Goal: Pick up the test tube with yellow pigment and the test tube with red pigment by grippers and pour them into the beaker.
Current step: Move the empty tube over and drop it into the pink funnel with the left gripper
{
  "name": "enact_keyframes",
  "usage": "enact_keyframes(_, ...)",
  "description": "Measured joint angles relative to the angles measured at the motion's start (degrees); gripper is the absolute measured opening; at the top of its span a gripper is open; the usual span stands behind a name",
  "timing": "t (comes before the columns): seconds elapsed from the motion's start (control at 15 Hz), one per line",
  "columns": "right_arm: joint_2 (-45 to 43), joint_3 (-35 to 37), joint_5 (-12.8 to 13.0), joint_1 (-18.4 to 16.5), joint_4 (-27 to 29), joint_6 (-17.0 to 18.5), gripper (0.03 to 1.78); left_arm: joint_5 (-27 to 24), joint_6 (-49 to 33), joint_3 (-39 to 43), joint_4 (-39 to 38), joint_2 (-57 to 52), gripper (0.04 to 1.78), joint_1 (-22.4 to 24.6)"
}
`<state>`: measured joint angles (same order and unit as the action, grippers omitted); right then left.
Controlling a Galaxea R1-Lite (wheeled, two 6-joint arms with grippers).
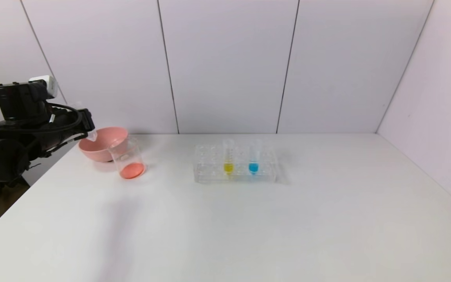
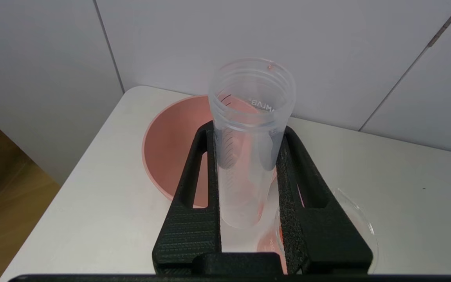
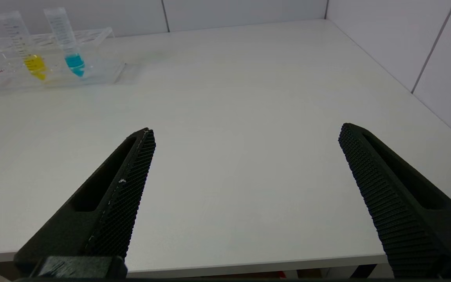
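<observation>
Next, I should move the clear test tube over and down to the pink bowl (image 1: 103, 145) (image 2: 207, 156) behind the beaker and release it from my left gripper there. The tube is now empty but not yet over the middle of that bowl.
My left gripper (image 1: 85, 129) (image 2: 248, 131) is shut on a clear test tube (image 2: 249, 156) and holds it tilted over the pink bowl (image 1: 102, 145) at the table's far left. The tube looks empty, with only a faint red tint. The beaker (image 1: 127, 158) stands just in front of the bowl, with red-orange liquid in its bottom; its rim (image 2: 360, 215) shows below my fingers. The test tube with yellow pigment (image 1: 228, 158) (image 3: 27, 51) stands in the clear rack (image 1: 210, 168). My right gripper (image 3: 246, 131) is open and empty above the table's front edge, out of the head view.
A tube with blue liquid (image 1: 253, 160) (image 3: 69, 43) stands in the rack (image 3: 100, 74) beside the yellow one. The pink bowl (image 2: 170, 149) sits near the table's left edge. White walls close the back and the right side.
</observation>
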<state>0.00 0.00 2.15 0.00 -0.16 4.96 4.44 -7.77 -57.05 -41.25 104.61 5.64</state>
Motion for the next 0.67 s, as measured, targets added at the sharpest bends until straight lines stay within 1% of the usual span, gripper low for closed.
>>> enact_keyframes(0.13, 0.0, 0.0, 0.0, 0.0, 0.0, 0.0, 1.71, 0.0, 0.0, -1.7, -1.3, 3.1, 0.44, 0.4)
enact_keyframes(0.33, 0.0, 0.0, 0.0, 0.0, 0.0, 0.0, 1.71, 0.5, 0.2, -7.5, -1.2, 8.8, 0.44, 1.2)
enact_keyframes(0.53, 0.0, 0.0, 0.0, 0.0, 0.0, 0.0, 1.71, 2.0, 0.4, -13.0, -0.6, 14.0, 0.44, 1.4)
enact_keyframes(0.67, 0.0, 0.0, 0.0, 0.0, 0.0, 0.0, 1.71, 4.0, 0.9, -15.4, -0.7, 16.7, 0.44, 1.5)
